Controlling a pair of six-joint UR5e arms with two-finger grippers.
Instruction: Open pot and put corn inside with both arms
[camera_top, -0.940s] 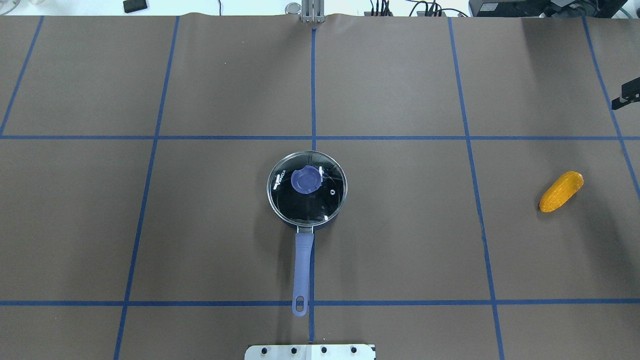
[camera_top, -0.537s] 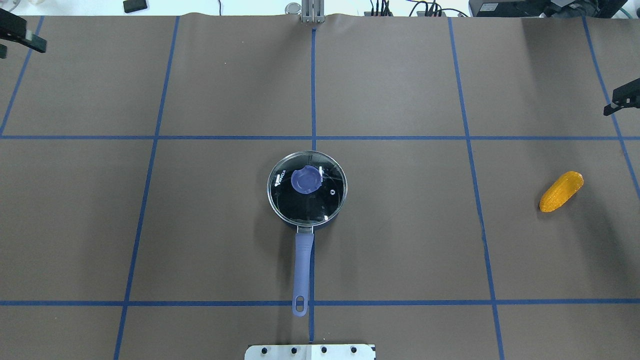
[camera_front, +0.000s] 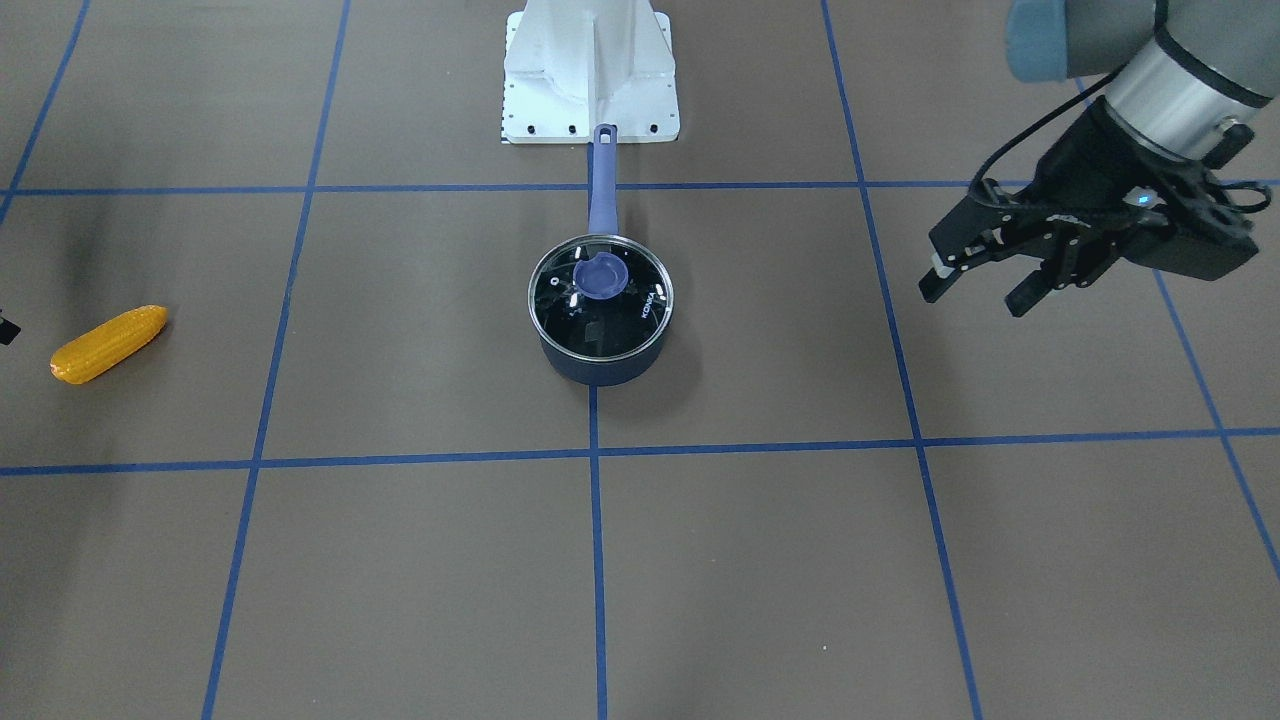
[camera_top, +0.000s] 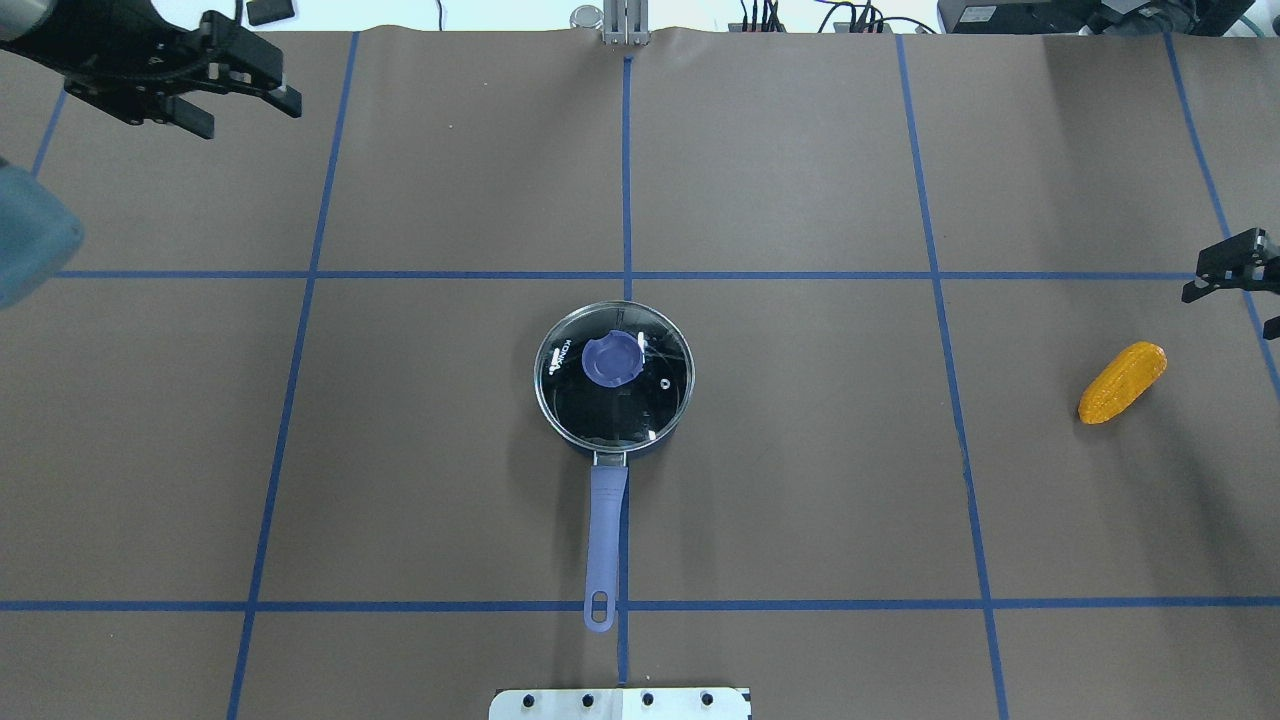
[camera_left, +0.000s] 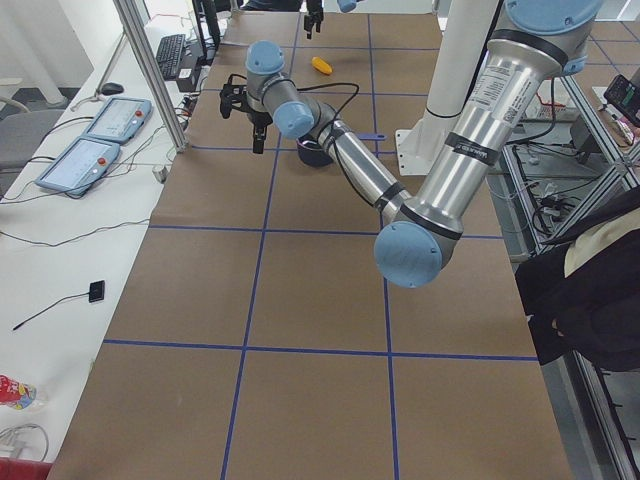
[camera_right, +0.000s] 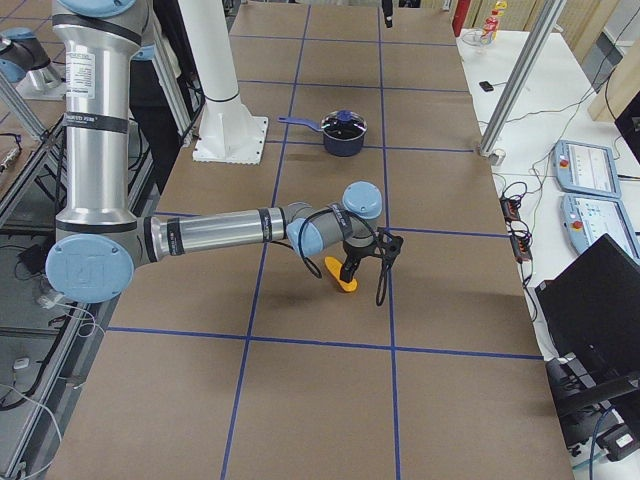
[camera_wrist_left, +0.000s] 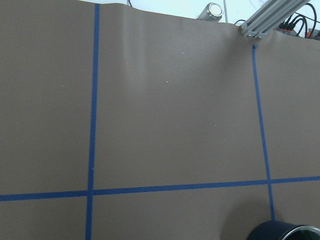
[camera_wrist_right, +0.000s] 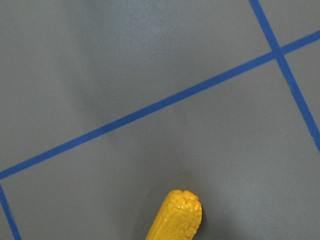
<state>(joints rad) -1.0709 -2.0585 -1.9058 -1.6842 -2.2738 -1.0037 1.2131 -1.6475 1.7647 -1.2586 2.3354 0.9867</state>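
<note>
Next, I move my right gripper to the corn's middle (camera_front: 107, 346) and close it there, leaving both ends of the corn free.
The pot (camera_top: 613, 400) stands at the table's middle with its glass lid (camera_top: 640, 395) on, blue knob (camera_top: 611, 360) up, and its handle (camera_top: 605, 535) towards the robot's base. It also shows in the front view (camera_front: 598, 368), and its rim shows in the left wrist view (camera_wrist_left: 285, 231). The corn (camera_top: 1122, 383) lies on the table at the far right and shows in the right wrist view (camera_wrist_right: 177, 215). My left gripper (camera_top: 245, 115) is open and empty, high over the far left, away from the pot. My right gripper (camera_top: 1232, 312) is open at the right edge, just beyond the corn.
The robot's white base plate (camera_top: 620, 703) lies right behind the pot's handle. Blue tape lines grid the brown table cover. A metal post (camera_top: 622, 25) stands at the far edge. A person (camera_left: 600, 280) stands beside the table on the robot's side.
My left gripper has come in from the far left edge towards the right. My right gripper has moved nearer to the corn. Pot and corn have not moved.
</note>
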